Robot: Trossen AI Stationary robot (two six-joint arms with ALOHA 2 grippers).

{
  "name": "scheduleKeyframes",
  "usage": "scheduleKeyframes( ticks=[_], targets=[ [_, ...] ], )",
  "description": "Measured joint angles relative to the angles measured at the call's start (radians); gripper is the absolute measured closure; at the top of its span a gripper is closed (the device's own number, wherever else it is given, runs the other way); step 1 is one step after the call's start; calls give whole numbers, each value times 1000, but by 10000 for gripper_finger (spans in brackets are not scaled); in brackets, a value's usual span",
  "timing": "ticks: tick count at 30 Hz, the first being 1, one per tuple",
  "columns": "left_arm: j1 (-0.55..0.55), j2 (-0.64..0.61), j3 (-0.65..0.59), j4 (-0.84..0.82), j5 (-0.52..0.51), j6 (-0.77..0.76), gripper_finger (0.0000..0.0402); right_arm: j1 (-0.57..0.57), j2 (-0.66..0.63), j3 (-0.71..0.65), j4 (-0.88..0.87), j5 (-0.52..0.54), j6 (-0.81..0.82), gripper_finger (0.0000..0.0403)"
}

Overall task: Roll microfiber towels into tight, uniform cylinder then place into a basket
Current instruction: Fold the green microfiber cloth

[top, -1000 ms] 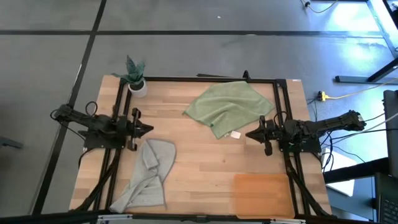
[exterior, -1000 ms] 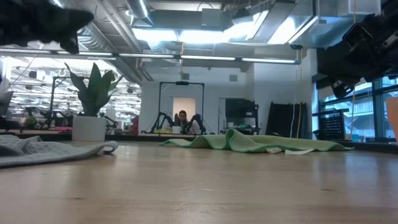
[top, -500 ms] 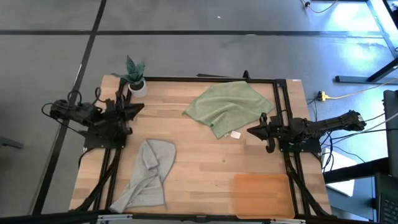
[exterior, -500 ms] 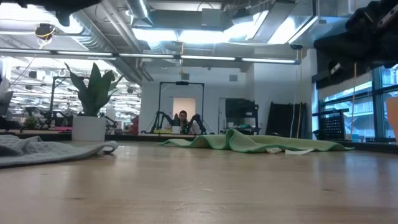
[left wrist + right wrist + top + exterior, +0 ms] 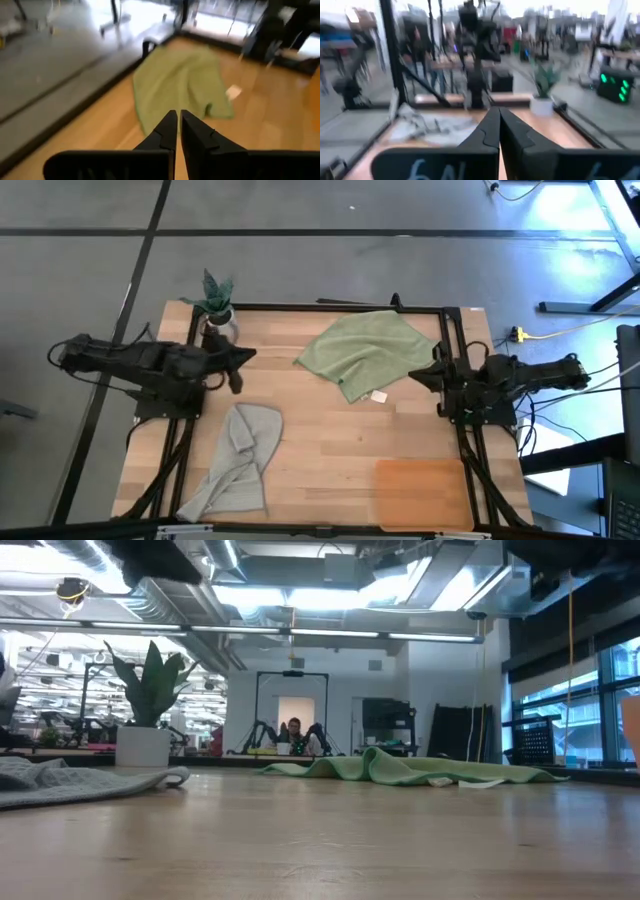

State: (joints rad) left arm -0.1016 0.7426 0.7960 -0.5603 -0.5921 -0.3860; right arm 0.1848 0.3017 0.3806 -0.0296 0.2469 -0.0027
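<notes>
My left gripper is going to close on the sage green towel's corner [image 5: 297, 362] [image 5: 146, 134] that is nearest the white plant pot and points toward my left arm.
The sage green towel [image 5: 365, 352] lies rumpled at the table's far middle, its white tag [image 5: 378, 395] on the near side; it also shows in the left wrist view [image 5: 180, 85] and the low view [image 5: 400, 768]. The light grey towel [image 5: 240, 460] lies crumpled at the near left and shows in the right wrist view [image 5: 420, 127]. The orange-brown basket [image 5: 420, 490] sits at the near right. My left gripper [image 5: 245, 356] is shut, in the air left of the green towel. My right gripper [image 5: 415, 376] is shut, in the air just right of it.
A small white plant pot [image 5: 218, 320] stands at the far left corner, close to my left arm. A dark frame [image 5: 330, 307] runs along the table's far edge and both sides. Bare wood lies between the two towels and the basket.
Both arms have risen, leaving the top of the low view. My left gripper has gone toward the far edge, then swung right toward the green towel. My right gripper has drawn back slightly right and toward the far edge. The towels have not moved.
</notes>
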Motion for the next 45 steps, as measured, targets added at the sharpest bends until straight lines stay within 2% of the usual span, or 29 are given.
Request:
scheduleKeyframes(
  ticks=[4,9,15,18,26,29,34,39,45],
  targets=[
    [133,91,29,-42,166,-47,388,0,102,145,-194,7,51,398],
    [224,164,29,-30,320,-54,388,0,224,263,-241,6,76,397],
    [226,195,29,-23,329,-57,388,0,320,323,-252,-13,75,397],
    [225,196,29,-16,324,-8,388,0,343,324,-254,-29,79,397],
    [230,220,29,71,323,49,386,0,352,325,-254,-31,103,397],
    [243,248,29,113,370,49,374,0,352,325,-252,-31,104,396],
    [268,315,29,168,483,25,339,0,352,325,-252,-31,104,396],
    [298,392,29,178,442,108,312,0,352,325,-252,-31,103,396],
    [332,542,29,181,422,210,313,0,352,325,-252,-31,104,396]
  ],
)
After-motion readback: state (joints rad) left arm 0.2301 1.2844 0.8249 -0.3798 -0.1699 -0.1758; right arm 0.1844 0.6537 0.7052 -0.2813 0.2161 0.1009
